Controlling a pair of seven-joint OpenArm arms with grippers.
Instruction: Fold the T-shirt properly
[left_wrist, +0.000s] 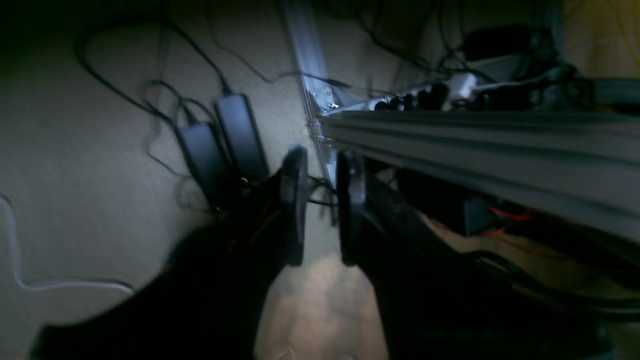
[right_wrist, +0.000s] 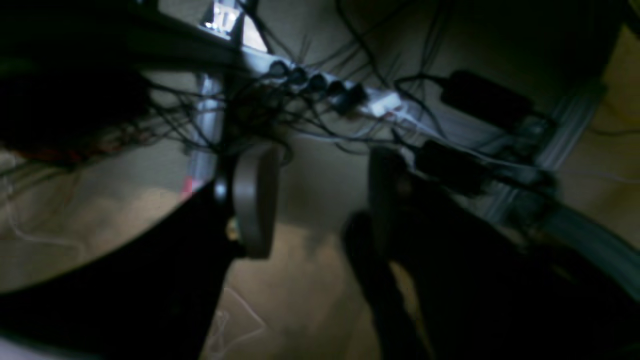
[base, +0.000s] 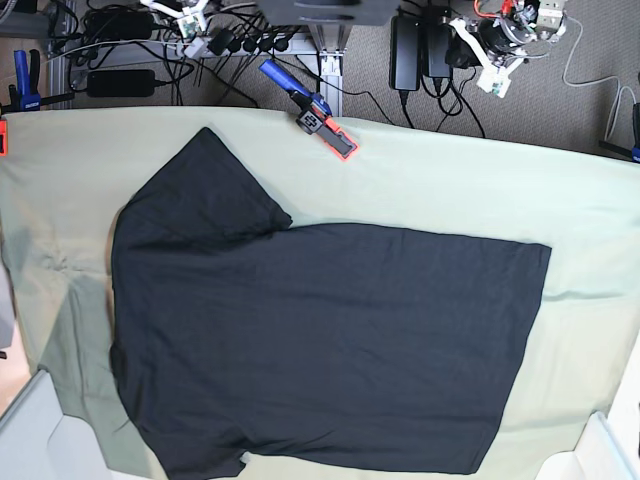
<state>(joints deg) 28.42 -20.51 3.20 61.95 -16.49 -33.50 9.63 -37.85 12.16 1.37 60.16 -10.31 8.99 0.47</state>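
Observation:
The robot's right gripper should close on the middle of the black T-shirt's near sleeve (base: 193, 182), the one that points toward the robot's own edge of the table.
The black T-shirt (base: 330, 340) lies spread flat, plain side up, on the pale green table cloth (base: 450, 180). Its hem is to the right and one sleeve (base: 200, 195) points to the back of the table. Neither gripper is over the shirt. Both wrist views look past the table's back edge at the floor. My left gripper (left_wrist: 322, 210) has a narrow gap between its fingers (left_wrist: 295, 200), with nothing in it. My right gripper (right_wrist: 320, 200) stands part open and empty, with its pale pad (right_wrist: 255, 200) on the left.
A blue and orange clamp (base: 315, 120) lies on the cloth's back edge, and a blue clamp (base: 22, 80) is at the far left. Behind the table are power adapters (base: 415, 45), a power strip (base: 230, 40) and tangled cables. An aluminium beam (left_wrist: 475, 145) runs beside my left gripper.

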